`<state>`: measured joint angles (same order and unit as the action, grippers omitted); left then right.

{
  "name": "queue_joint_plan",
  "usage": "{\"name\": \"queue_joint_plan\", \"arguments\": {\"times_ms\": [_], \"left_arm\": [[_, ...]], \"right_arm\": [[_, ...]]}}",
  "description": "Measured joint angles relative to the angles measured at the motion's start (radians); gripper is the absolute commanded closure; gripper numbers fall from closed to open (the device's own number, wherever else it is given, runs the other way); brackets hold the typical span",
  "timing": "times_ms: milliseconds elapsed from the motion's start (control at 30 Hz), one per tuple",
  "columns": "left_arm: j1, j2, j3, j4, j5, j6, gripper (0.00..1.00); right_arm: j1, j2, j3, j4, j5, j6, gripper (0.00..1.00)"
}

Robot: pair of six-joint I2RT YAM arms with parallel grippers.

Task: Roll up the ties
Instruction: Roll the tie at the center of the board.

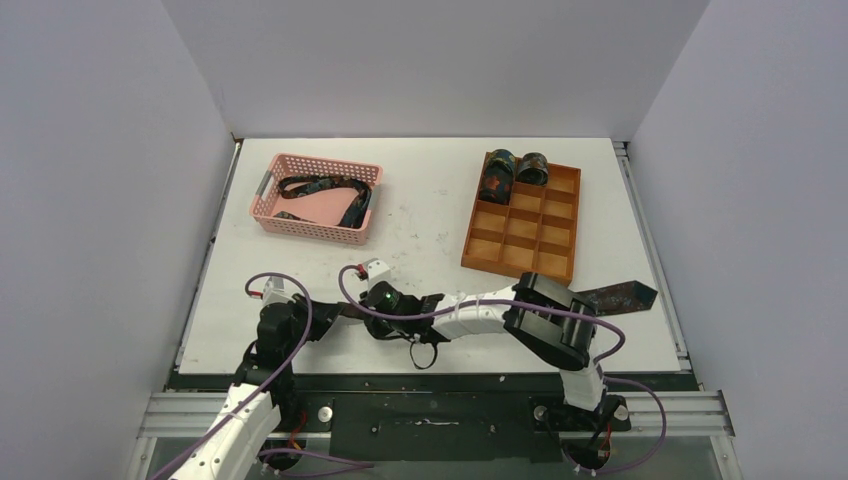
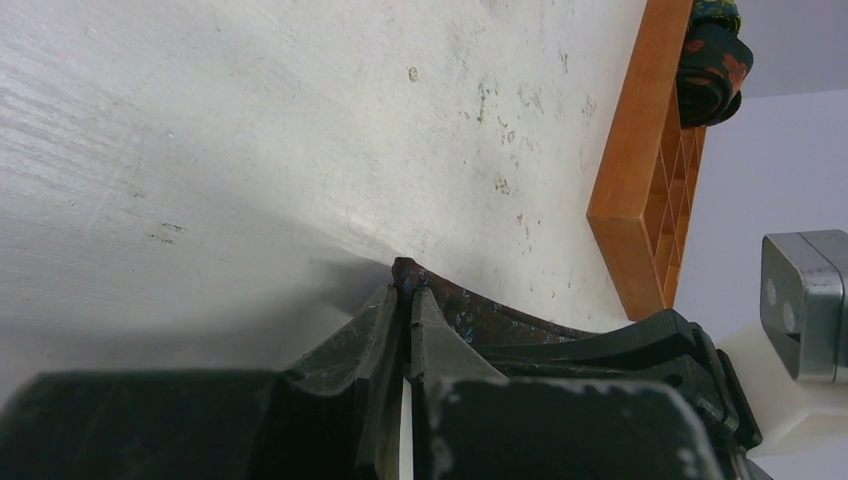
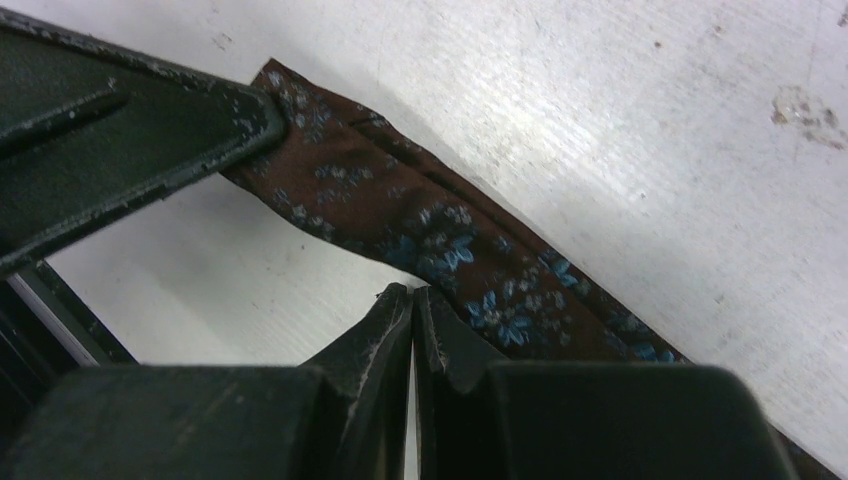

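Observation:
My right gripper is shut and empty at the tie's lower edge, so it should back away, open and grab the tie's strip (image 3: 455, 240) before rolling.
A dark brown tie with small blue flowers (image 3: 470, 250) lies along the table's near edge. Its wide pointed end (image 1: 620, 297) is at the right. My left gripper (image 2: 408, 290) is shut on the tie's narrow tip (image 2: 405, 270), and sits near the front left in the top view (image 1: 330, 312). My right gripper (image 3: 412, 292) is shut, with its tips touching the tie's lower edge just beside the left fingers (image 3: 150, 130). No fabric shows between its jaws. In the top view the right gripper (image 1: 365, 314) reaches left across the front. Three rolled ties (image 1: 510, 170) sit in the wooden tray's far compartments.
The wooden compartment tray (image 1: 520, 245) stands at the right middle; its corner (image 2: 640, 200) shows in the left wrist view. A pink basket (image 1: 270, 215) at the left holds more unrolled ties (image 1: 320, 187). Purple cables (image 1: 300, 300) loop around both arms.

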<state>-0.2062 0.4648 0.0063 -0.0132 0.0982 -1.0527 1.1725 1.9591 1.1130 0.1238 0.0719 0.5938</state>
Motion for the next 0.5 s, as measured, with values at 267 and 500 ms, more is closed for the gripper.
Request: {"name": "queue_joint_plan", "arguments": {"times_ms": [267,500], "left_arm": [[0.000,0.002,0.000,-0.005,-0.008,0.003,1.00],[0.000,0.003,0.000,-0.005,-0.011,0.010,1.00]], "right_arm": [[-0.007,-0.099,-0.037,-0.033,-0.001,-0.006,0.95],[-0.060,-0.100,-0.023,-0.040,-0.010,-0.006,0.95]]}}
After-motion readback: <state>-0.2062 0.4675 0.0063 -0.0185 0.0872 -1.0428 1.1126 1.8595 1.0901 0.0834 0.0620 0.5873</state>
